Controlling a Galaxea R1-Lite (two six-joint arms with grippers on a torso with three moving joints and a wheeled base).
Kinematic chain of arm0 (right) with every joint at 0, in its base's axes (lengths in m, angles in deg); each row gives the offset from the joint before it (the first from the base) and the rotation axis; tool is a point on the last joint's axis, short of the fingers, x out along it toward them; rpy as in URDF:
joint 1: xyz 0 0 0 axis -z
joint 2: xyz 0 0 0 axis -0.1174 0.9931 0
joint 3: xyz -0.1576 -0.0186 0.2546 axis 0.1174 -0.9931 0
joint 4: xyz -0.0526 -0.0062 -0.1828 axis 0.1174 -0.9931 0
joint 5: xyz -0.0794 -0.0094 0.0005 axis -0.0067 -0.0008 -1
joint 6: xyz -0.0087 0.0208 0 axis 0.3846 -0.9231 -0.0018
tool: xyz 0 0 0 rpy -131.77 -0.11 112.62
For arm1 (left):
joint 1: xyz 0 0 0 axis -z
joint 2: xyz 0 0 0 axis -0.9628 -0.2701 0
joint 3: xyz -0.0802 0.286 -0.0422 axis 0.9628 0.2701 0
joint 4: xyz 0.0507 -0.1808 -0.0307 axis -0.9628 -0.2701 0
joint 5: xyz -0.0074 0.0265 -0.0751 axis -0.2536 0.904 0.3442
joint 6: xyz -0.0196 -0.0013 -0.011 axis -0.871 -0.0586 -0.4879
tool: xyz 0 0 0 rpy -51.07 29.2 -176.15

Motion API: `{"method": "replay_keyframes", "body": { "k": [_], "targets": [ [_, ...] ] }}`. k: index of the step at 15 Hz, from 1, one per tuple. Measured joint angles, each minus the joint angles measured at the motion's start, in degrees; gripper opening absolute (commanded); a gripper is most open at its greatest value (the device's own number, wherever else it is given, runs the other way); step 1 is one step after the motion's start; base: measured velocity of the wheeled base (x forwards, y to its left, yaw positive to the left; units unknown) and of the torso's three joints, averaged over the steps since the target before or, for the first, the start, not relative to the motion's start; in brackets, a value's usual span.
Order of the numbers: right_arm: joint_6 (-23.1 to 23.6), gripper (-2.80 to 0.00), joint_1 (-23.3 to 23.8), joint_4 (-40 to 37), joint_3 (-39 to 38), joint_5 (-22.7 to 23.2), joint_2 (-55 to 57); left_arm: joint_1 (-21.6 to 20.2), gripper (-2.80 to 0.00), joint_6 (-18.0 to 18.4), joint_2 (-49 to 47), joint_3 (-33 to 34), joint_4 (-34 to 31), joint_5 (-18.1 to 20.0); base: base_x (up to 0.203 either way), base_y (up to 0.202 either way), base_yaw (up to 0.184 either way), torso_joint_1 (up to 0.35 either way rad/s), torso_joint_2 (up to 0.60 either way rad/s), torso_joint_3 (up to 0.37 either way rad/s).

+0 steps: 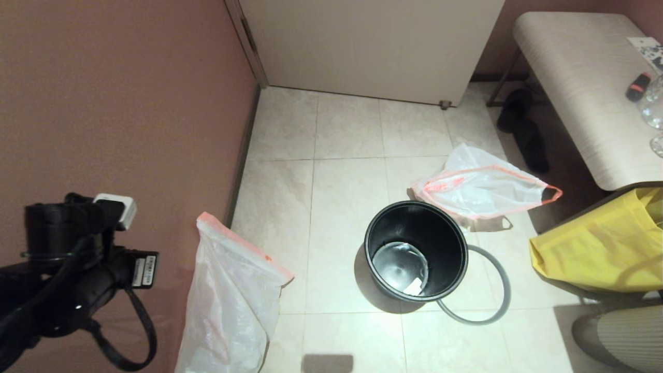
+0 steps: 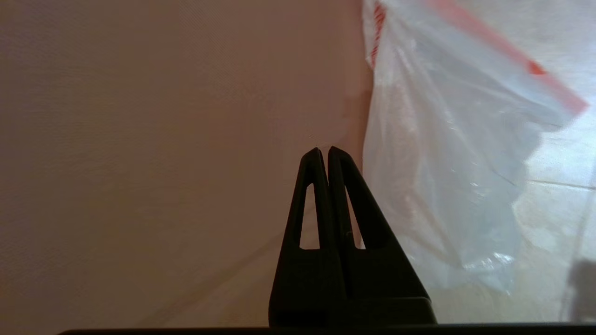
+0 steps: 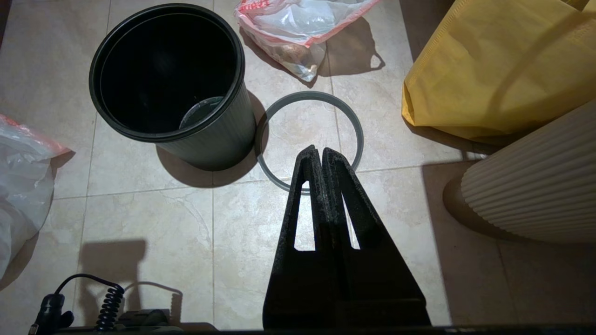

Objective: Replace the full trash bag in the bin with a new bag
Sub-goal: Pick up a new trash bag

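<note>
Next, my left gripper moves to the new bag by the pink wall and grips the middle of the new bag's side (image 1: 228, 304) (image 2: 447, 153).
The black bin (image 1: 380, 243) (image 3: 139, 56) stands unlined on the tiled floor, with a pale scrap on its shiny base. Its grey hoop rim (image 1: 505, 290) (image 3: 357, 135) lies flat on the floor beside it. The full trash bag (image 1: 476, 189) (image 3: 302, 23) lies just behind the bin, with something brownish showing through. The new bag (image 1: 228, 300) (image 2: 442, 163) (image 3: 23, 186), showing only plastic, lies limp along the pink wall. My left gripper (image 2: 324, 149) is shut and empty, facing the wall beside that bag. My right gripper (image 3: 316, 149) is shut and empty above the hoop's near edge.
A big yellow bag (image 1: 601, 248) (image 3: 489, 60) sits right of the bin. A ribbed cream object (image 1: 621, 336) (image 3: 535, 186) is near it. A pale bench (image 1: 580, 77) stands at the back right with dark shoes (image 1: 523, 129) beneath. A white door (image 1: 362, 41) closes the far end.
</note>
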Motion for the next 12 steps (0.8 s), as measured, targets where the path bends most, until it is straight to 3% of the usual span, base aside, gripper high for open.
{"method": "replay_keyframes", "body": {
  "k": [2,3,5,7,10,12],
  "targets": [
    [0.00,-2.80,0.00,0.02,0.00,0.00,0.00,0.96,-2.80,-3.23,-9.64,-0.61,6.16,-4.81,0.000,0.000,0.000,0.000,0.00,0.000],
    [0.00,-2.80,0.00,0.02,0.00,0.00,0.00,1.99,0.00,-5.44,-13.86,-0.94,8.67,-6.90,0.000,0.000,0.000,0.000,0.00,0.000],
    [0.00,-2.80,0.00,0.02,0.00,-0.02,0.00,4.33,0.00,-11.11,-21.60,-2.90,11.81,-9.45,0.000,0.000,0.000,0.000,0.00,0.000],
    [0.00,-2.80,0.00,0.02,0.00,-0.01,0.00,5.41,0.00,-15.75,-26.87,-6.33,12.45,-8.78,0.000,0.000,0.000,0.000,0.00,0.000],
    [0.00,-2.80,0.00,0.03,0.00,-0.01,0.00,4.17,0.00,-17.77,-32.83,-10.59,12.80,-7.31,0.000,0.000,0.000,0.000,0.00,0.000],
    [0.00,-2.80,0.00,0.02,0.00,0.00,0.00,2.83,0.00,-20.90,-36.15,-13.06,12.75,-3.72,0.000,0.000,0.000,0.000,0.00,0.000]
  ]
}}
